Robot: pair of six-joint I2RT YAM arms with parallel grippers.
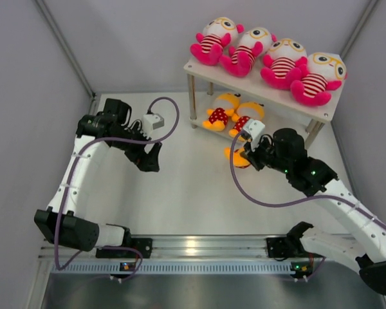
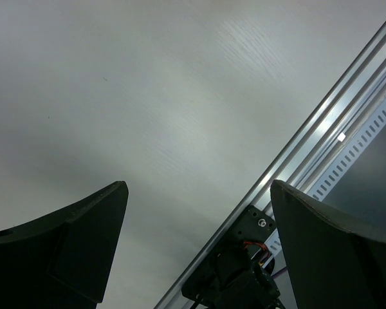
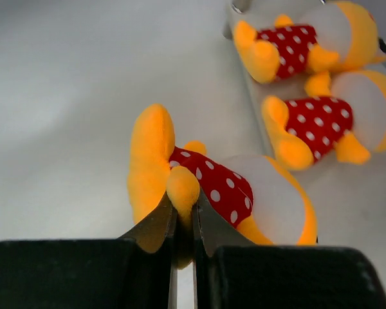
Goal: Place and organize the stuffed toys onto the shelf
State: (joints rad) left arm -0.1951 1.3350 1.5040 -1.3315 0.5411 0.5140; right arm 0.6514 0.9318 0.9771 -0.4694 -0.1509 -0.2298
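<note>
My right gripper is to put the orange toy down on the lower level [image 1: 277, 131] [image 3: 357, 198] beside the nearer orange-yellow toy.
Several pink stuffed toys [image 1: 212, 40] with yellow glasses and striped bodies sit in a row on the shelf's top board [image 1: 324, 111]. On the lower tier lie two orange-yellow toys [image 1: 222, 111] [image 3: 296, 40] side by side, the second [image 3: 328, 125] closer to me. A third orange toy [image 3: 235, 190] with a red dotted body is held up above the table in front of the shelf [image 1: 235, 156]. My right gripper [image 3: 183, 207] [image 1: 249, 153] is shut on one of its orange limbs. My left gripper [image 2: 199, 193] [image 1: 151, 158] hangs open over bare table at the left, nothing between its fingers [image 2: 83, 238].
Grey walls enclose the table on the left, back and right. An aluminium rail [image 1: 199, 246] [image 2: 321, 154] carrying both arm bases runs along the near edge. A purple cable [image 1: 170, 112] loops from the left wrist; another [image 1: 257, 196] trails from the right arm over the table.
</note>
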